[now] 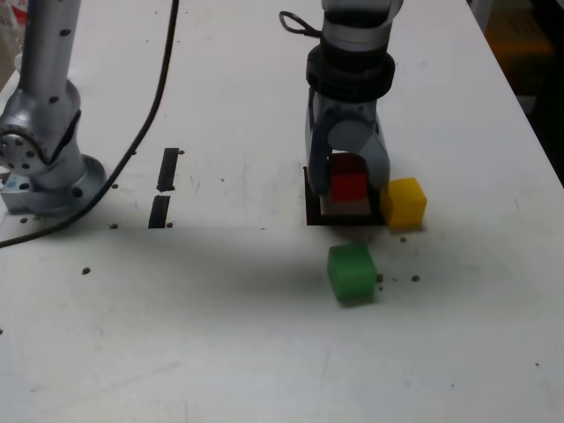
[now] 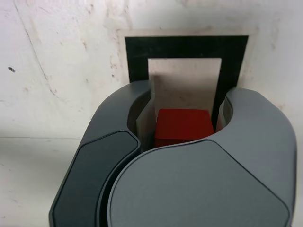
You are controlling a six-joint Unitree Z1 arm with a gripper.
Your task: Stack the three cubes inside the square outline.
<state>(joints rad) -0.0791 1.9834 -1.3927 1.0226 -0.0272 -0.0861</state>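
The red cube will be released from my gripper on the white interior of the square outline (image 1: 344, 197) (image 2: 182, 109), toward the side where the green cube is. The red cube is now just above that interior.
My gripper (image 1: 348, 199) stands upright over the square outline (image 1: 310, 201), shut on the red cube (image 1: 347, 186). In the wrist view the red cube (image 2: 182, 125) sits between the grey jaws of the gripper (image 2: 184, 114), just above the white interior of the square outline (image 2: 184, 47). Whether the cube touches the surface I cannot tell. The yellow cube (image 1: 404, 203) rests on the table against the outline's edge on the exterior view's right. The green cube (image 1: 352, 273) lies alone nearer the camera, in front of the outline.
A second silver arm base (image 1: 44, 150) stands at the exterior view's left, with a black cable (image 1: 159, 88) running past it. Two short black tape strips (image 1: 165, 189) lie left of the outline. The table's edge (image 1: 529, 115) runs along the right.
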